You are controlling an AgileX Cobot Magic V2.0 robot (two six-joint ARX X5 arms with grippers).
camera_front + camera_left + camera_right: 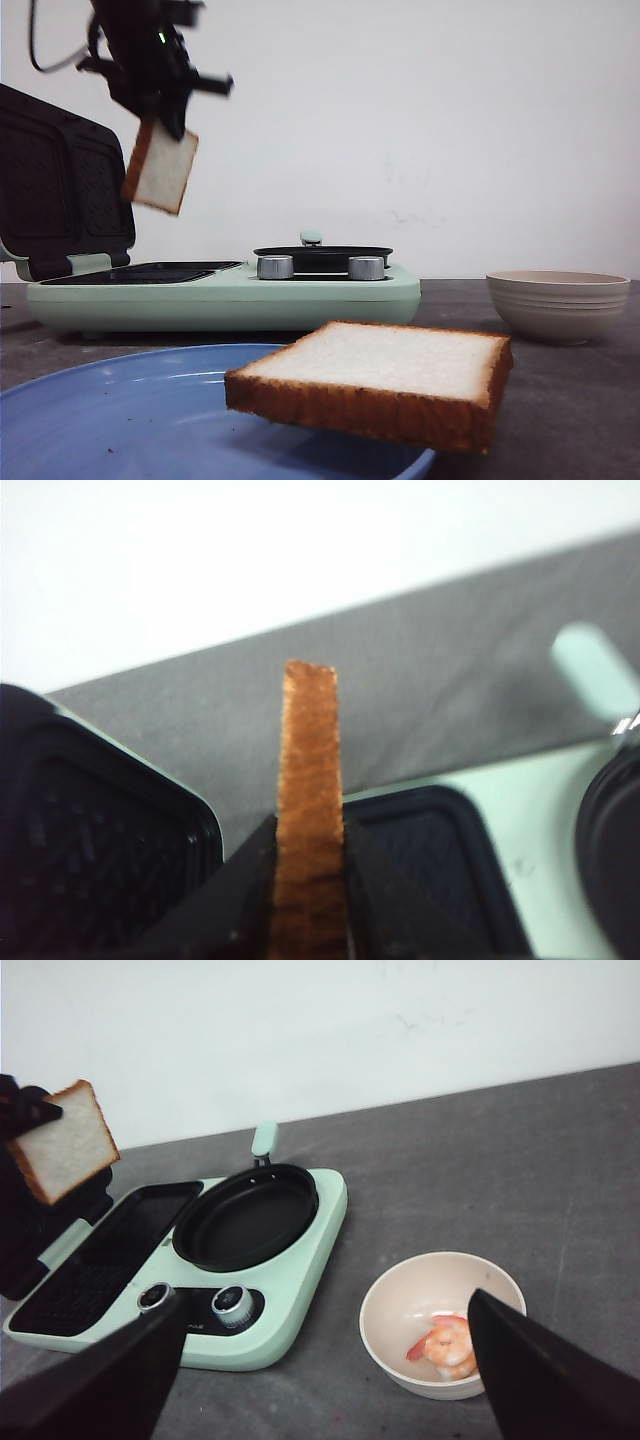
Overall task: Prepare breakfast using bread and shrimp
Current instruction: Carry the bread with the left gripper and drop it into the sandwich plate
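The robot's left gripper needs to let go of the slice of bread, now tilted above the open press, on the dark grill plate [175, 263] [420, 905] next to the round black pan.
My left gripper [162, 112] is shut on one slice of bread [160, 167] and holds it in the air, tilted, above the open sandwich press. In the left wrist view the slice's brown crust [310, 770] stands edge-on between the shut gripper [310, 880] jaws. A second slice of bread [375, 380] lies on the blue plate [110, 410] close to the camera. The shrimp [447, 1346] lies in a beige bowl [400, 1305]; in the front view the bowl [557, 303] hides it. My right gripper [320, 1370] hangs open above the table between machine and bowl, holding nothing.
A mint-green breakfast machine [230, 298] stands at the back left, its lid [60, 185] raised over a dark grill plate [100, 1250]. Beside the grill sits a round black pan [245, 1215], with two silver knobs [232, 1303] in front. A white wall is behind.
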